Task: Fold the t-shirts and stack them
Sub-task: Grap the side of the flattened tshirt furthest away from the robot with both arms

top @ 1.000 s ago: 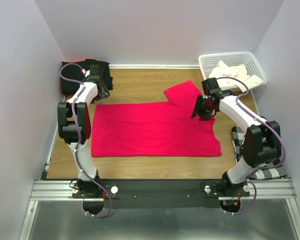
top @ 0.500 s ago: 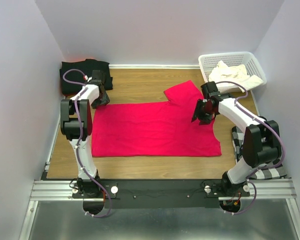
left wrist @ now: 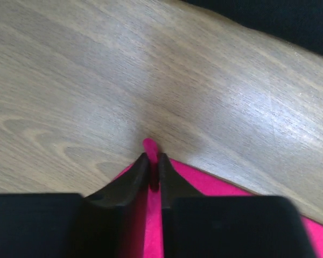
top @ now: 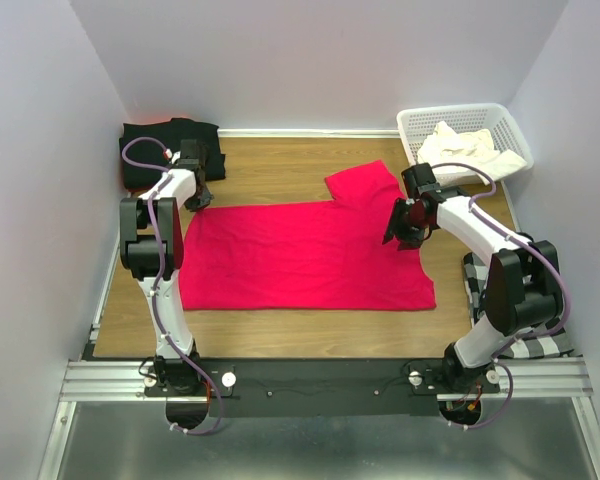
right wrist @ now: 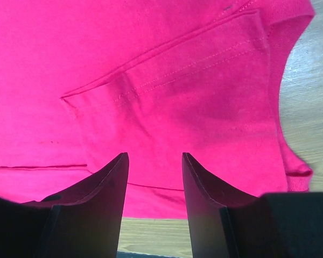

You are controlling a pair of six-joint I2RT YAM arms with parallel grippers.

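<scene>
The crimson-red t-shirt's corner sticks out past the left gripper's fingers, so the robot should open them, move a little toward the black t-shirt and pinch the whole corner [left wrist: 151, 151].
The crimson-red t-shirt [top: 310, 255] lies spread flat across the middle of the wooden table, one sleeve [top: 365, 185] pointing to the back. My left gripper [top: 198, 196] is at its far left corner, shut on a pinch of red fabric that pokes out past the fingertips [left wrist: 153, 158]. Over the shirt's right side, near the neck opening, my right gripper [top: 401, 233] hangs open, with red cloth [right wrist: 151, 70] beneath and nothing between its fingers [right wrist: 155, 157]. The black t-shirt [top: 160, 142] lies at the back left corner. The cream-white t-shirt [top: 470, 148] is heaped in the basket.
A white lattice basket [top: 503, 113] stands at the back right. A black-and-white checked cloth [top: 532, 345] lies at the table's right edge under the right arm. Walls close in on the left, back and right. Bare wood [top: 280, 170] shows behind the red shirt.
My left gripper has closed on the red shirt's far left corner and drawn it slightly left and back; the shirt has shifted a little leftwards. The right gripper has hardly moved.
</scene>
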